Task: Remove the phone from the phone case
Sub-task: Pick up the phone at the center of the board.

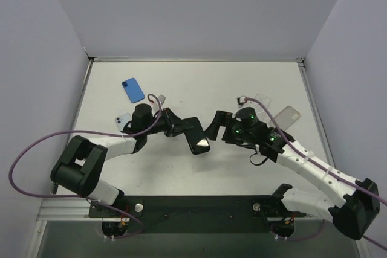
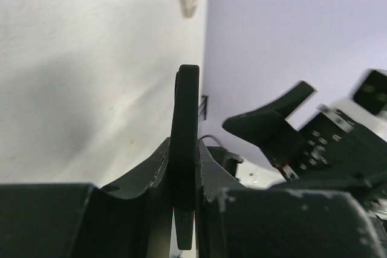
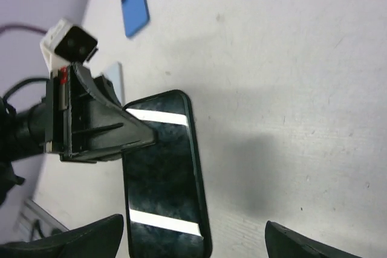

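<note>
I will close my right gripper on the near corner of the black phone [image 1: 208,147] [image 3: 207,251] in its dark case, diagonally across from my left gripper.
A black phone in a dark case [image 1: 198,137] is held off the table at the centre, screen up. My left gripper [image 1: 181,128] is shut on its left edge; the left wrist view shows the cased phone [image 2: 184,149] edge-on, clamped between both fingers. In the right wrist view the phone [image 3: 163,176] shows its glossy screen, with the left gripper's fingers [image 3: 103,128] on its upper left side. My right gripper [image 1: 216,126] is open just right of the phone, its fingertips [image 3: 296,247] spread wide and touching nothing.
A blue phone case [image 1: 133,89] lies at the back left, a pale blue one [image 1: 123,121] beside the left arm. A clear case [image 1: 262,100] and a grey one [image 1: 288,116] lie at the back right. White walls close in the table.
</note>
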You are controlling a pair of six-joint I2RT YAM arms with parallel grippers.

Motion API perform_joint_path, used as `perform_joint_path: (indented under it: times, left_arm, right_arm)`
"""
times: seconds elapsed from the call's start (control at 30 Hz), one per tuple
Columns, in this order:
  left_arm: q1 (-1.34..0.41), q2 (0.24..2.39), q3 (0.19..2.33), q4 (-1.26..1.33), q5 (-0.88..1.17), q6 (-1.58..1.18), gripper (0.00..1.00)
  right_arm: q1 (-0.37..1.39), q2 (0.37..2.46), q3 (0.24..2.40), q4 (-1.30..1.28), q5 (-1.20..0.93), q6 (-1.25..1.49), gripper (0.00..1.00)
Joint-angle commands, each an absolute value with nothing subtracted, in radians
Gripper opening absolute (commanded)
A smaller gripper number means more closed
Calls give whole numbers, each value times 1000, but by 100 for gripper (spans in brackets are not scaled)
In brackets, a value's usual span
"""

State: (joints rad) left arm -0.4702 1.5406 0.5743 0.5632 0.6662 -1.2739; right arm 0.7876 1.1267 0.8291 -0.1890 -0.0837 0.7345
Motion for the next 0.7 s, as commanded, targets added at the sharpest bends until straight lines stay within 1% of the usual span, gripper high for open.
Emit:
perform_joint_path:
  times: [0.0, 0.03, 0.1, 0.13, 0.2, 0.23, 0.37, 0.43, 0.5, 0.53, 0.67]
  left_arm:
    - [-439, 1428, 629, 814, 693, -1397, 0]
    - [-436, 1422, 632, 837, 690, -1423, 0]
    - [-436, 1405, 644, 888, 684, -1448, 0]
    - [-434, 1401, 643, 914, 672, -1471, 0]
    - [-431, 1385, 655, 954, 667, -1485, 0]
    - [-430, 1381, 658, 965, 660, -1496, 0]
    - [-396, 1358, 672, 1017, 649, -1532, 0]
    - [-390, 1347, 683, 1045, 647, -1561, 0]
    - [-387, 1321, 696, 1013, 640, -1556, 0]
    - [-387, 1310, 709, 994, 640, -1542, 0]
    - [-376, 1269, 726, 965, 638, -1542, 0]
  right_arm:
    - [654, 988, 733, -23, -308, 831, 88]
    - [617, 980, 735, -17, -336, 844, 79]
    - [597, 970, 741, 21, -405, 873, 70]
    - [589, 963, 739, 38, -420, 905, 64]
    - [584, 940, 738, 83, -448, 929, 56]
    - [583, 936, 738, 98, -472, 955, 50]
    - [554, 917, 713, 185, -538, 1011, 44]
    - [535, 900, 657, 280, -566, 1051, 40]
    - [512, 897, 628, 365, -609, 1112, 37]
    - [511, 899, 615, 389, -623, 1124, 34]
    - [509, 900, 620, 399, -640, 1120, 33]
